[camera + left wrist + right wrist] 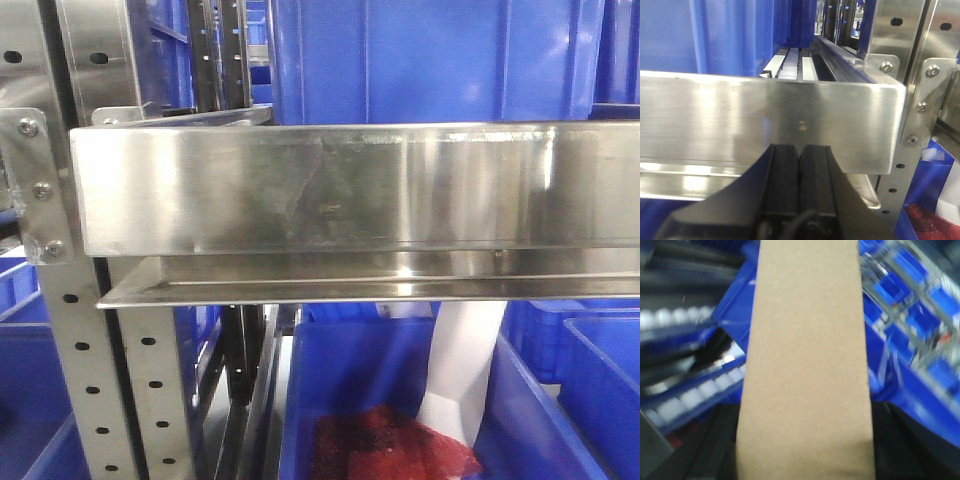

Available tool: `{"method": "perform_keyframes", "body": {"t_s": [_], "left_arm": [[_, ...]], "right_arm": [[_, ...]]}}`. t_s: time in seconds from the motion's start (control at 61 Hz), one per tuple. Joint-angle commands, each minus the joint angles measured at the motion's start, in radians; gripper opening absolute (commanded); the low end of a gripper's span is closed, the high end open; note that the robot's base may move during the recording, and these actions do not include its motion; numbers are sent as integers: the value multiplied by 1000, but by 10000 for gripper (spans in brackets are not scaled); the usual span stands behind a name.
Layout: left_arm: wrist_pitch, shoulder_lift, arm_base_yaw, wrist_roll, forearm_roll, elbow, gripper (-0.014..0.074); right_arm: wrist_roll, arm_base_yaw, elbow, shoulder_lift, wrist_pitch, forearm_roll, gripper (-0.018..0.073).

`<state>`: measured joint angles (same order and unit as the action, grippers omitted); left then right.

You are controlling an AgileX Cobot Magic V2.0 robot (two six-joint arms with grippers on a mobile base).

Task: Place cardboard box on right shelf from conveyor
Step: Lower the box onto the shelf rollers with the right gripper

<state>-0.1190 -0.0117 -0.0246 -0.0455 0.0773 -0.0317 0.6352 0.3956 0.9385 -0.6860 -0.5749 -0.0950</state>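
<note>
Next, I let go of the cardboard box with my right gripper between the shelf's steel edge and the tall blue bin (490, 97) behind it.
The plain tan cardboard box (805, 365) fills the middle of the right wrist view, running lengthwise away from the camera. My right gripper (805, 445) is shut on it, with a black finger (720, 445) showing on each side of the box. The right shelf (350, 185) is a shiny stainless-steel lip spanning the front view; neither gripper nor the box shows there. In the left wrist view my left gripper (800, 150) is shut and empty, its black pads together just in front of the shelf's lip (740, 115). The conveyor is out of view.
Blue plastic bins (430, 60) stand behind and above the steel lip. Below it an open blue bin (330, 380) holds a red item (390, 445) and a white one (465, 360). Perforated steel uprights (80, 380) flank the shelf's end (920, 100). Blurred white rollers (685, 400) lie left of the box.
</note>
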Motion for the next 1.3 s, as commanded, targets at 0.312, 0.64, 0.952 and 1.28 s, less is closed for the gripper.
{"method": "perform_keyframes", "body": {"t_s": [0.312, 0.64, 0.952, 1.28], "left_arm": [[86, -15, -1, 0, 6, -10, -116], [86, -15, -1, 0, 6, -10, -116], [86, -15, -1, 0, 6, -10, -116], [86, -15, -1, 0, 6, -10, -116]], "right_arm": [[577, 87, 56, -297, 168, -17, 235], [584, -48, 56, -471, 293, -17, 235], [580, -52, 56, -531, 304, -4, 242], [470, -52, 56, -532, 300, 42, 635]]}}
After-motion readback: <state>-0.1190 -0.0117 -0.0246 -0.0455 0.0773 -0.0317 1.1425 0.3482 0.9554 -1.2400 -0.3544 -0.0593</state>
